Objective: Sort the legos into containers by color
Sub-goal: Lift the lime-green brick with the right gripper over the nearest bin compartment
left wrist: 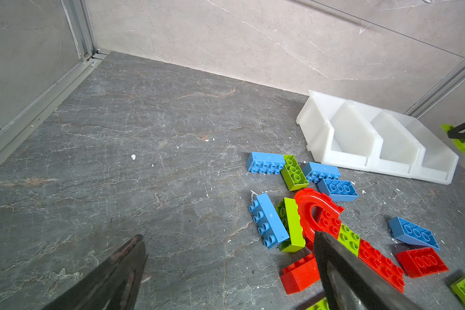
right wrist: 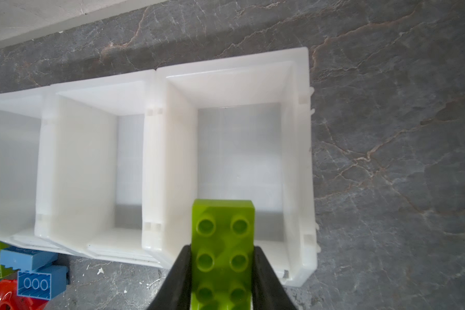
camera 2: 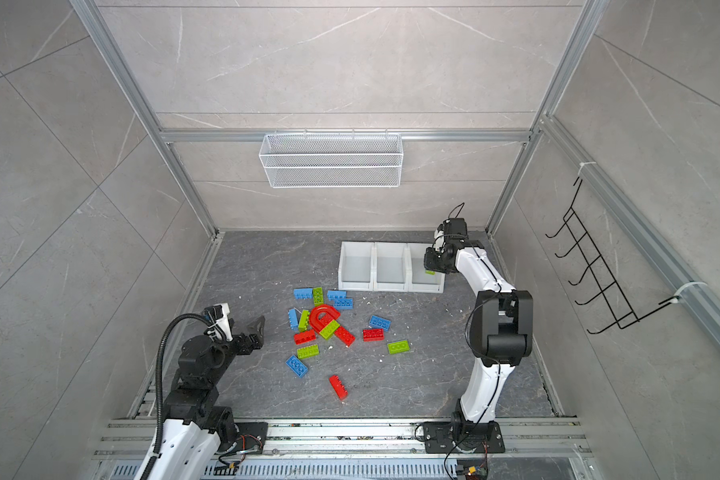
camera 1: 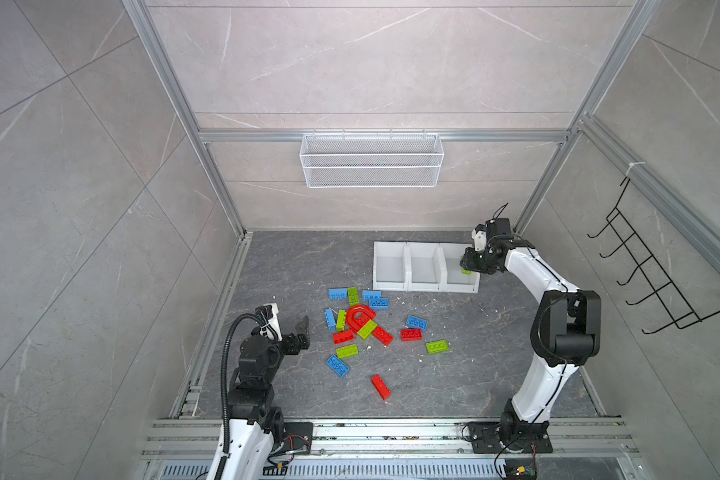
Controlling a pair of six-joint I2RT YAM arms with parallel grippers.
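Note:
Next, my right gripper releases the green brick near the front of the white bin (camera 1: 455,276) (right wrist: 232,204) that is closest to the hook rack.
Red, blue and lime green legos lie scattered mid-floor around a red arch piece (camera 1: 358,316) (left wrist: 317,212). A single red brick (camera 1: 381,387) lies nearer the front and a green one (camera 1: 437,346) to the right. The containers (camera 1: 408,266) (camera 2: 374,266) (right wrist: 156,150), three joined white bins, stand at the back right with nothing in them. My right gripper (camera 1: 466,266) (right wrist: 222,249) is shut on a green brick (right wrist: 223,228) and holds it studs up over the front of the rightmost bin. My left gripper (camera 1: 304,332) (left wrist: 227,236) hangs open just left of the pile, holding nothing.
A white wire mesh basket (camera 1: 371,160) hangs on the back wall. A black hook rack (camera 1: 649,274) is fixed to the right wall. Aluminium rails border the dark stone floor, which is flecked with small white crumbs.

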